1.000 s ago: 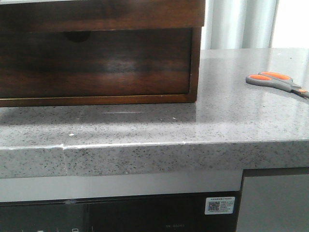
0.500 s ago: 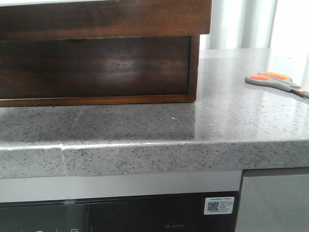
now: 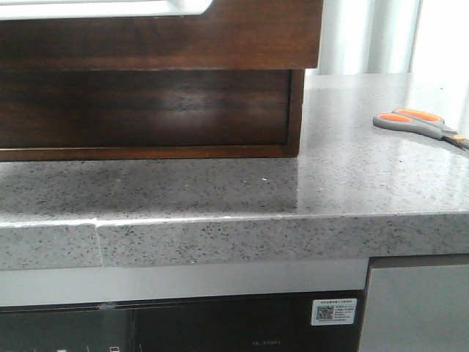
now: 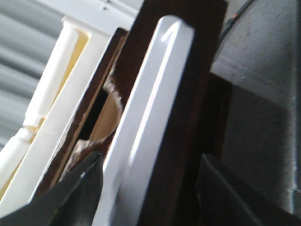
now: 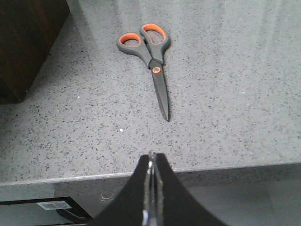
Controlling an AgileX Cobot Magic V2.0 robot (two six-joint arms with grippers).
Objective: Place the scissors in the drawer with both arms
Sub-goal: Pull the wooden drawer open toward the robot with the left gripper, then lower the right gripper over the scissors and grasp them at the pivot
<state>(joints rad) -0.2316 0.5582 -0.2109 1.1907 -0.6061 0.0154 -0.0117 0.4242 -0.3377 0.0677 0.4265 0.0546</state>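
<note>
The scissors are next for my right gripper, which should go to them and close on the base of their grey handles (image 3: 438, 130) (image 5: 154, 62), just beside the orange-ringed screw.
The scissors (image 3: 418, 123), grey handles with orange linings, lie flat on the counter at the right; in the right wrist view the scissors (image 5: 153, 52) point their blades toward my gripper. The dark-brown drawer (image 3: 249, 33) is pulled out of the wooden cabinet (image 3: 146, 110) and fills the top of the front view. My left gripper (image 4: 148, 188) straddles the drawer's front (image 4: 188, 94), one finger on each side, open around it. My right gripper (image 5: 152, 157) is shut and empty above the counter's front edge, short of the scissors. Neither gripper shows in the front view.
The speckled grey counter (image 3: 220, 191) carries the cabinet at the left. A white rim (image 4: 150, 103) lies along the drawer front, and a white part (image 3: 110, 7) shows at its top. A dark appliance front (image 3: 220, 326) sits below the counter edge.
The drawer has slid out toward the camera: its front has moved down in the front view, a notch has gone behind it and a white part now shows on top. The scissors have not moved.
</note>
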